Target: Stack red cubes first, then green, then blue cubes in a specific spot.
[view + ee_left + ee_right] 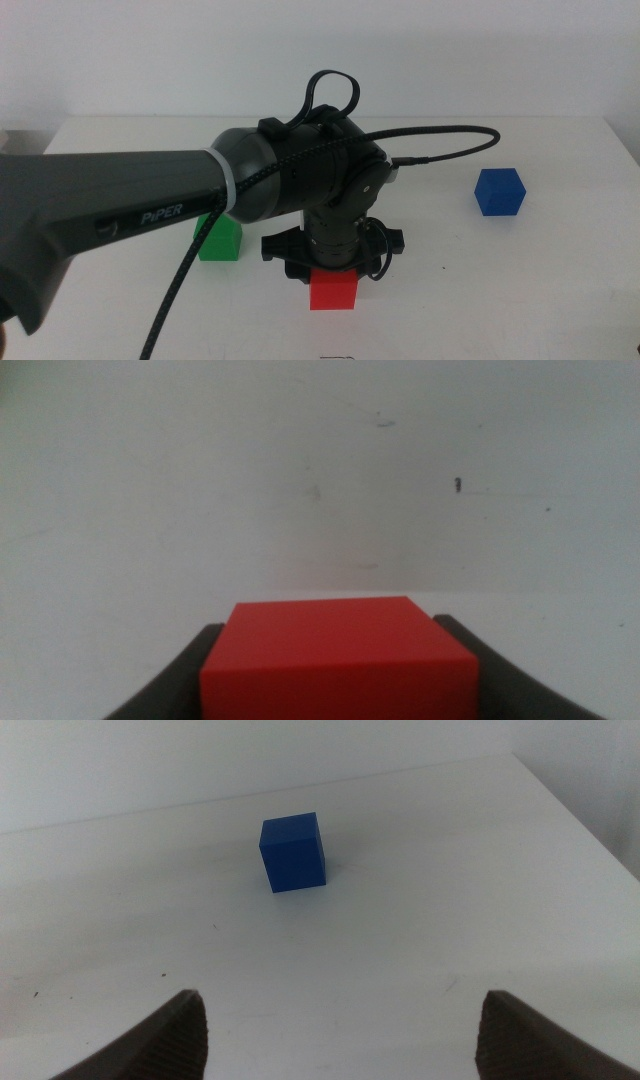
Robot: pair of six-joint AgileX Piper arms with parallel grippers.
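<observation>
The robot's left gripper needs to put the red cube down on the table [344,264] between the green and blue cubes, closer to the green cube.
The red cube [334,290] is held above the white table near the front centre. My left gripper [333,268] comes straight down onto it from the left arm. In the left wrist view the red cube [336,655] fills the gap between the two dark jaws, which press against its sides. The green cube [221,240] stands to the left of the red one, partly hidden behind the left arm. The blue cube [499,191] sits alone at the right. My right gripper [340,1020] is open, out of the middle view, and faces the blue cube [293,852] from a distance.
A black cable [440,135] loops from the left wrist over the table's middle. The table's back edge runs close behind the blue cube. White tabletop [430,280] lies bare between the red and blue cubes.
</observation>
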